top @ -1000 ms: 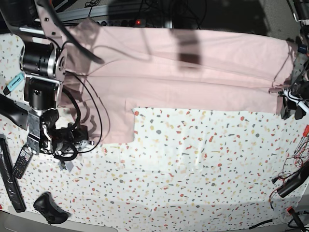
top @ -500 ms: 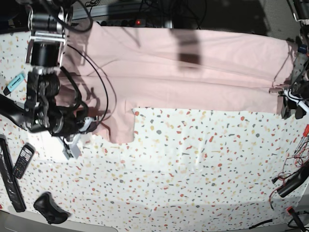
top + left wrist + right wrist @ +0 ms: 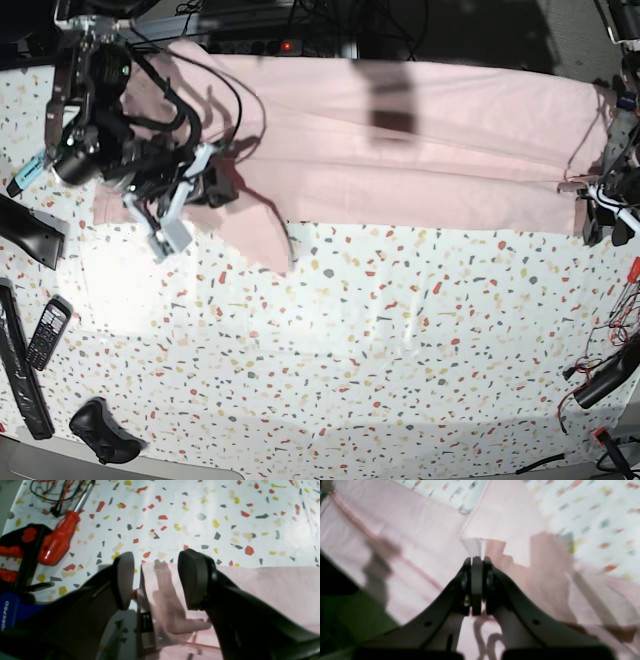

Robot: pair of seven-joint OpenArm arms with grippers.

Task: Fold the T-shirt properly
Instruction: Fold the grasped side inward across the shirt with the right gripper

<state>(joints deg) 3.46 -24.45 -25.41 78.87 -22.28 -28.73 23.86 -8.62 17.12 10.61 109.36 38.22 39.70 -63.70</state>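
I should release the pinched cloth near the T-shirt's edge closest to my base from my right gripper, beside the dark shadow (image 3: 347, 80) (image 3: 402, 600).
The pale pink T-shirt (image 3: 420, 130) lies spread across the far side of the speckled table (image 3: 400, 340), plain side up. My right gripper (image 3: 222, 186) is at the shirt's left end, shut on a pinch of its fabric (image 3: 473, 545), with the sleeve flap (image 3: 262, 232) bunched and hanging below it. In the right wrist view the shut gripper (image 3: 476, 562) holds a pinch of pink cloth (image 3: 420, 530). My left gripper (image 3: 598, 215) is at the shirt's right end. In the left wrist view it (image 3: 158, 580) is open, with the shirt's corner (image 3: 162, 592) lying between the fingers.
A red screwdriver (image 3: 57, 542) and loose wires (image 3: 610, 370) lie near the table's right edge. A phone (image 3: 47, 332), a black bar (image 3: 20, 370), a black controller (image 3: 100, 430) and a blue tool (image 3: 28, 172) lie at the left.
My right arm has swung up and to the right, dragging the shirt's left sleeve flap with it toward the middle. The left arm has not moved.
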